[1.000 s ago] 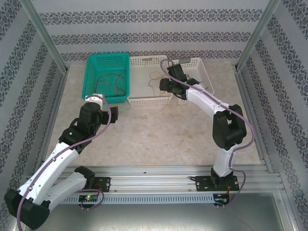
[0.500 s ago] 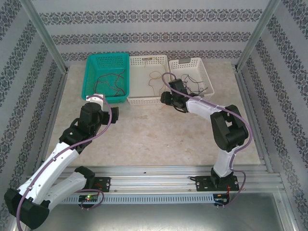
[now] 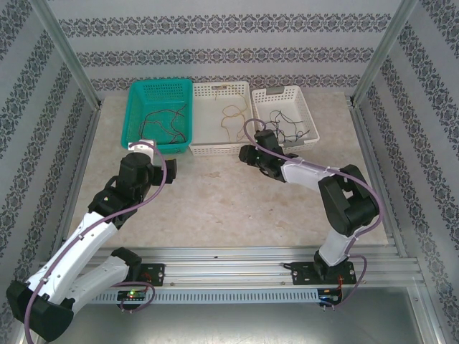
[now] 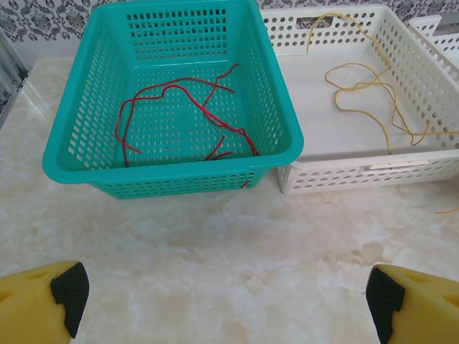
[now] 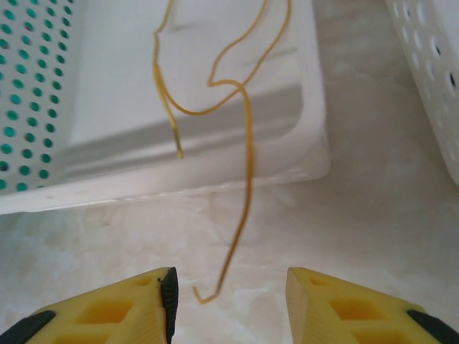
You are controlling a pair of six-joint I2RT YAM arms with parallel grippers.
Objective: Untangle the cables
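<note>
Next, my right gripper takes the hooked end (image 5: 206, 297) of the yellow cable and brings the cable inside, as it hangs over the front side of the middle white basket.
Red cables (image 4: 183, 97) lie loose in the teal basket (image 4: 165, 168). Yellow cables (image 4: 366, 86) lie in the middle white basket (image 4: 358, 172), and dark cables (image 3: 290, 129) in the right white basket (image 3: 305, 107). One yellow cable (image 5: 247, 143) hangs over the middle basket's front wall, its hooked end (image 5: 208, 295) resting on the table. My right gripper (image 5: 229, 297) is open low over the table, the hooked end between its fingers and untouched. My left gripper (image 4: 226, 301) is open above bare table before the teal basket.
The three baskets stand side by side at the back of the marble table (image 3: 215, 201). Patterned walls and metal posts (image 3: 68, 54) enclose the table. A metal rail (image 3: 237, 261) runs along the near edge by the arm bases.
My right gripper has drawn back from over the white baskets to the table in front of the middle one. The left arm has not moved.
</note>
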